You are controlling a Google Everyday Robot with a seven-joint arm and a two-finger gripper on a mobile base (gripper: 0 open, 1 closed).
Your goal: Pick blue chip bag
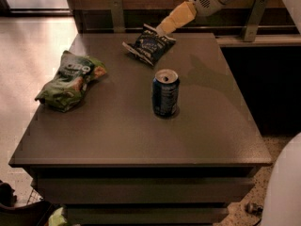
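The blue chip bag has a crinkled middle (146,47) between its two ends. My gripper goes there next and closes on it.
The blue chip bag (149,44) is a small crinkled navy bag with white lettering. It lies flat at the back middle of the dark table (211,126). My gripper (163,29) reaches in from the upper right on a white arm. Its tan tip is just above the bag's back right edge, and I cannot tell whether it touches the bag.
A blue soda can (165,92) stands upright in the middle of the table, in front of the blue bag. A larger green chip bag (70,79) lies at the left side. A wall with metal brackets runs behind the table. The floor lies to the left.
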